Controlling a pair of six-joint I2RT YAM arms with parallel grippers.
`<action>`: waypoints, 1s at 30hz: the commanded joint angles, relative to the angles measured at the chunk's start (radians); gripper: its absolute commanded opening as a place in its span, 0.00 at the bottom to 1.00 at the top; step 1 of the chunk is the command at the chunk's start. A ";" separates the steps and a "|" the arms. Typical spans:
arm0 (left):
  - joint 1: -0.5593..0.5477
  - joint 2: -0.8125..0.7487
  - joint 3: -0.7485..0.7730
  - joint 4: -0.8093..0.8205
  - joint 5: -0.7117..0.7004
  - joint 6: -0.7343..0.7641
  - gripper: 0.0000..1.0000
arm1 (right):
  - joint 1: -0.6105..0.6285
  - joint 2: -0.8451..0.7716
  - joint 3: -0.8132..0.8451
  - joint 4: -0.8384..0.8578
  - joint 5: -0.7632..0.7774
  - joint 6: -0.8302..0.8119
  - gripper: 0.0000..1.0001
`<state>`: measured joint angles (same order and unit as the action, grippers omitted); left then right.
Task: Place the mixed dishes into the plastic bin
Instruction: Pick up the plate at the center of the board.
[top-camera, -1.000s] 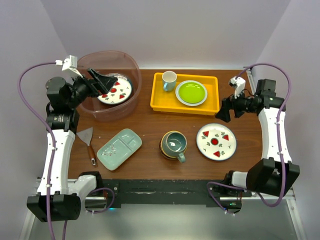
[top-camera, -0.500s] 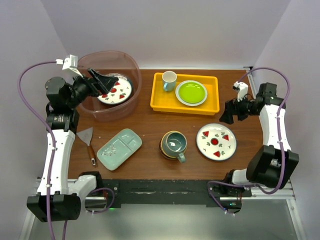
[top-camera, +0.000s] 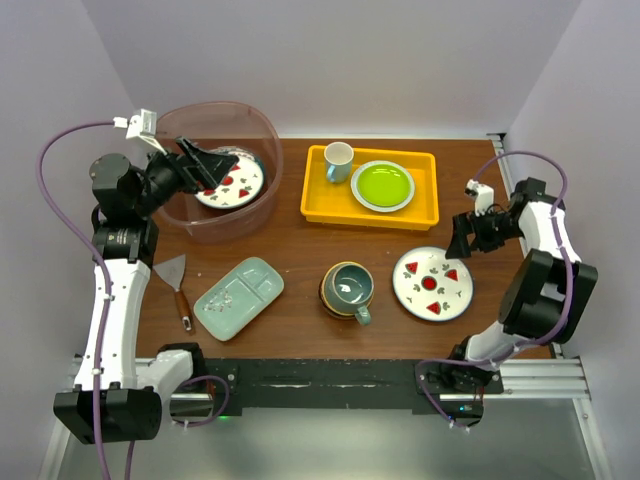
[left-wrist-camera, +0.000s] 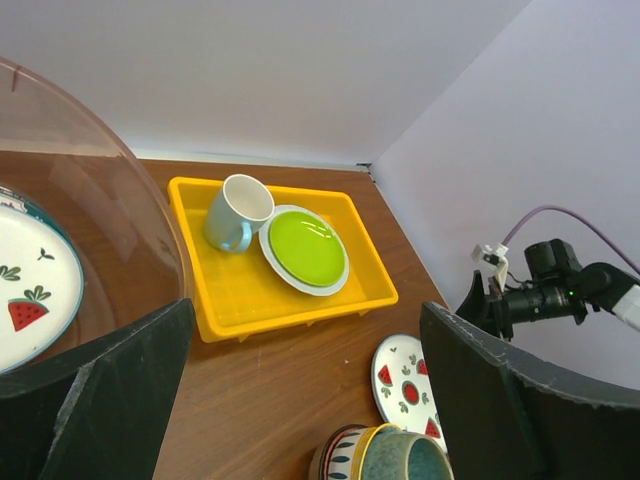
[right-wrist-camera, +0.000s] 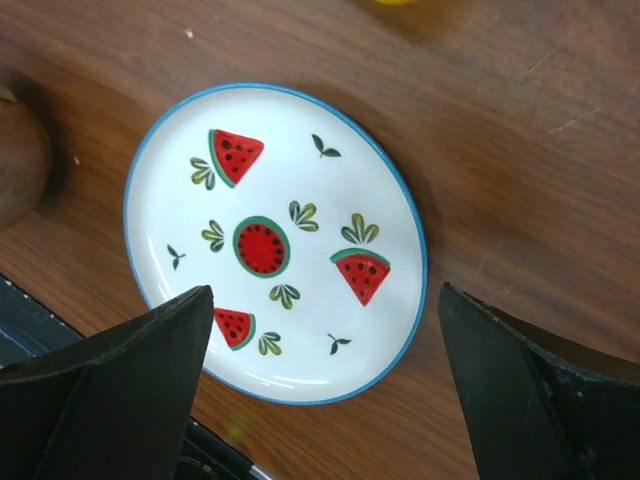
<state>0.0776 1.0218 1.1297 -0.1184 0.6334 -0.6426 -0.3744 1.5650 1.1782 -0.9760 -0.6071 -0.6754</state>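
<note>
Next, my right gripper grabs the plate's blue rim (top-camera: 464, 264) (right-wrist-camera: 424, 285) next to the nearest red slice, to take the watermelon plate that is outside the plastic bin.
The plastic bin (top-camera: 215, 232) stands at the back left and holds one white watermelon plate (top-camera: 232, 181). My left gripper (top-camera: 205, 163) hangs open and empty over the bin; its view shows the bin wall (left-wrist-camera: 120, 200) and that plate (left-wrist-camera: 30, 300). A second watermelon plate (top-camera: 432, 283) lies at the front right. My right gripper (top-camera: 464, 238) is open and empty just above its far right side, and the plate (right-wrist-camera: 275, 240) sits between the fingers in the right wrist view. A teal mug (top-camera: 349, 287) sits in a striped bowl. A pale green divided tray (top-camera: 238, 297) lies front left.
A yellow tray (top-camera: 415, 216) at the back centre holds a small white cup (top-camera: 338, 160) and a lime-green plate (top-camera: 382, 185). A metal spatula (top-camera: 178, 285) lies beside the divided tray, near the left arm.
My right gripper has moved right and toward the near edge, closer to the front-right watermelon plate, as the right arm folded. The left arm has not moved.
</note>
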 joint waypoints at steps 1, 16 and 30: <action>0.001 -0.009 -0.011 0.057 0.040 -0.011 1.00 | -0.008 0.062 0.014 -0.021 0.046 -0.068 0.98; -0.001 -0.011 -0.044 0.098 0.106 -0.046 1.00 | -0.017 0.291 0.064 -0.010 0.118 -0.131 0.77; -0.009 0.004 -0.068 0.218 0.192 -0.126 1.00 | -0.021 0.402 0.055 0.016 0.144 -0.142 0.34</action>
<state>0.0772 1.0218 1.0763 0.0021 0.7666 -0.7231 -0.3962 1.9175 1.2491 -0.9894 -0.4961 -0.7979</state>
